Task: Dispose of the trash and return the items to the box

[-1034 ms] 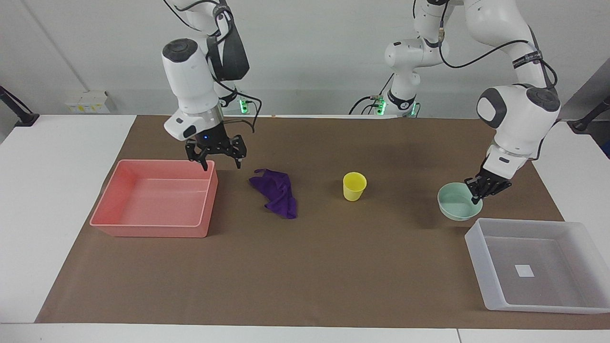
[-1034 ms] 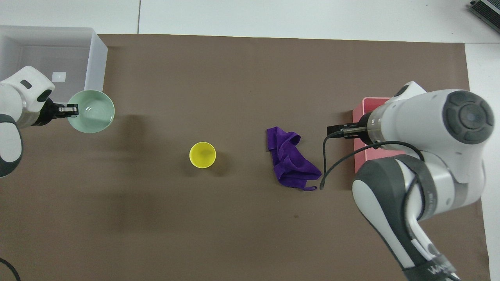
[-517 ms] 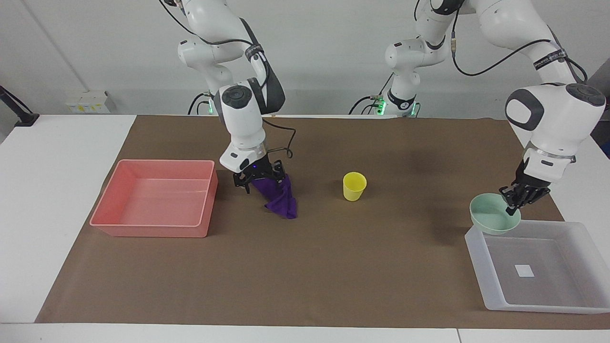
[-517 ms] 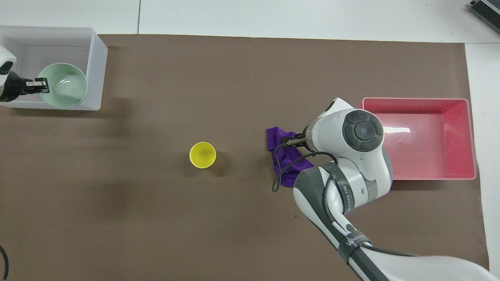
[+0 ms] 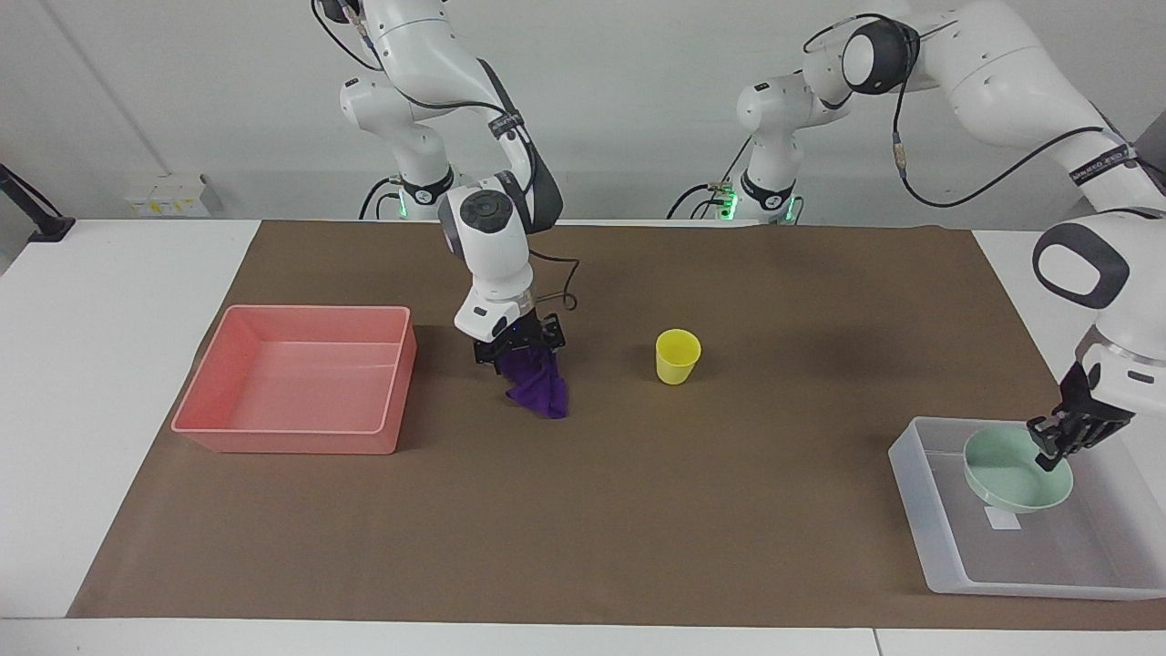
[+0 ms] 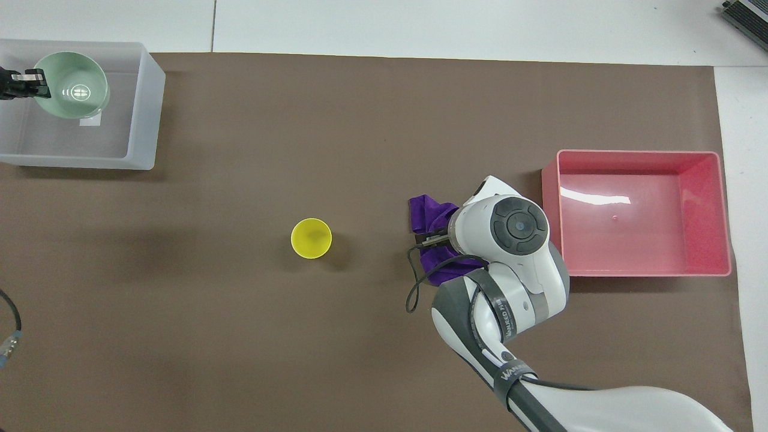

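My left gripper has the mint-green bowl. It will let go of it on the translucent box's bottom, over the white label (image 6: 80, 104).
The purple trash cloth (image 5: 539, 394) lies crumpled on the brown mat between the pink tray and the yellow cup (image 5: 678, 355). My right gripper (image 5: 519, 357) is down on the cloth's nearer-to-robots part, open, with its fingers sunk into the folds. In the overhead view the right arm's wrist covers that gripper, and only part of the cloth (image 6: 427, 213) shows. My left gripper (image 5: 1052, 446) is shut on the rim of the mint-green bowl (image 5: 1007, 478) and holds it over the translucent box (image 5: 947, 556), still well above the floor and its white label. The cup (image 6: 311, 238) stands upright and alone mid-mat.
A pink rectangular tray (image 5: 291, 437) with nothing in it sits at the right arm's end of the table, close beside the cloth. The brown mat (image 5: 583, 510) covers the work area, with white table around it. A cable loops from the right wrist near the cloth.
The left gripper carried the bowl from the mat beside the box to over the box's floor. The right gripper swung from the pink tray's corner down onto the cloth.
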Robot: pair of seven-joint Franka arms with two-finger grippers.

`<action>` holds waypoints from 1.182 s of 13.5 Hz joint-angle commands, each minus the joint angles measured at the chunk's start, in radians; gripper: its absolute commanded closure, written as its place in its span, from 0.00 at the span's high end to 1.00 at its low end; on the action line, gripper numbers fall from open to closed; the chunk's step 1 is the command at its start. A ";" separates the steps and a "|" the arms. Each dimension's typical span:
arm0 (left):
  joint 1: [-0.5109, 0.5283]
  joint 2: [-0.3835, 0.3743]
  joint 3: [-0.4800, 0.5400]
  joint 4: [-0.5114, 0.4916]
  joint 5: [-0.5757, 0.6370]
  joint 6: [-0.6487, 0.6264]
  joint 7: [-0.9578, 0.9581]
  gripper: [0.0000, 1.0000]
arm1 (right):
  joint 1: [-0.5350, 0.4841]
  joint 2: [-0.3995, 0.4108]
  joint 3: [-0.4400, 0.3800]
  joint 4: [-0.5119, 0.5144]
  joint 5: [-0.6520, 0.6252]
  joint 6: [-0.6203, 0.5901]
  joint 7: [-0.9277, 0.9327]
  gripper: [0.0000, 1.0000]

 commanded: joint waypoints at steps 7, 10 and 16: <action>0.045 0.204 -0.010 0.221 0.016 -0.023 0.009 0.00 | 0.021 -0.012 -0.002 -0.073 0.016 0.037 -0.001 0.59; 0.048 0.219 -0.010 0.214 0.016 -0.020 0.008 0.00 | 0.019 -0.007 -0.002 -0.062 0.014 0.037 0.001 0.09; 0.063 0.221 -0.008 0.135 0.016 0.021 0.009 0.00 | -0.001 -0.047 -0.007 0.013 0.014 -0.075 0.056 0.00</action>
